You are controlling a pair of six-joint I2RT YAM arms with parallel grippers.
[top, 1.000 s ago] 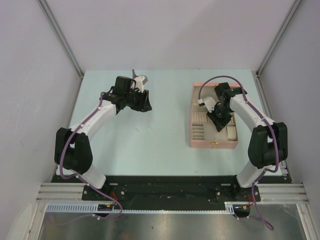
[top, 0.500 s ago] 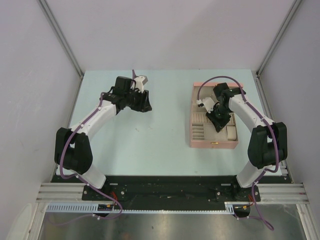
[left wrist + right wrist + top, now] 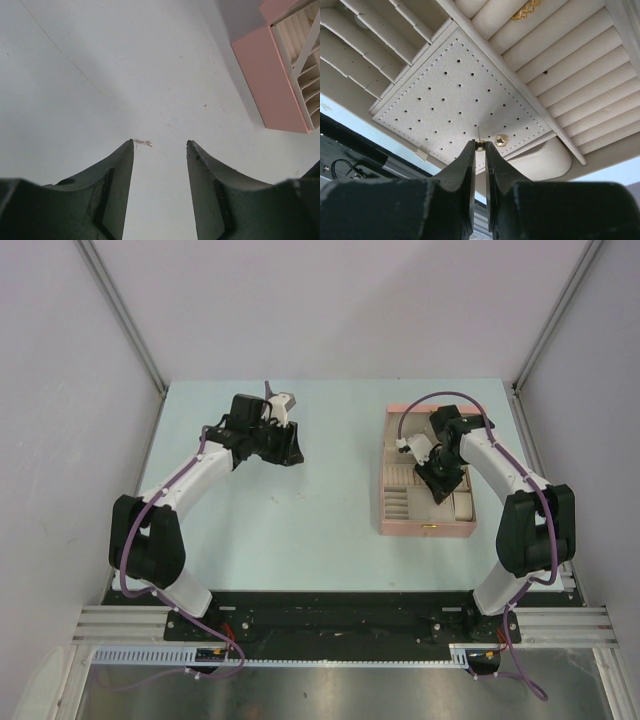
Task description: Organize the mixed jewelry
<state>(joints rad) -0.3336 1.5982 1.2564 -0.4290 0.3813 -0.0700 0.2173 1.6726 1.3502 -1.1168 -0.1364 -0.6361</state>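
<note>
Next, I let go of the tiny gold stud earring, now pointing at that panel, with my right gripper in the cream perforated panel (image 3: 436, 503) (image 3: 478, 132) next to the second gold stud.
My right gripper (image 3: 480, 144) is shut on a tiny gold stud earring (image 3: 480, 147), its pin pointing at the cream perforated panel (image 3: 445, 85) inside the open pink box (image 3: 428, 526). A second gold stud (image 3: 502, 139) sits in that panel just right of my fingertips. A gold piece (image 3: 525, 10) lies among the cream ring rolls. My left gripper (image 3: 160, 143) is open above the pale table, with a tiny metallic piece (image 3: 144, 144) on the table beside its left fingertip. In the top view the left gripper (image 3: 288, 446) is just left of centre and the right gripper (image 3: 443, 483) is over the box.
The pink box also shows at the upper right of the left wrist view (image 3: 272, 75), with slotted cream compartments (image 3: 305, 55). A small dark speck (image 3: 205, 105) lies on the table between the left gripper and the box. Grey walls enclose the table on three sides.
My right gripper has stayed still over the box's perforated panel. The left arm has barely moved.
</note>
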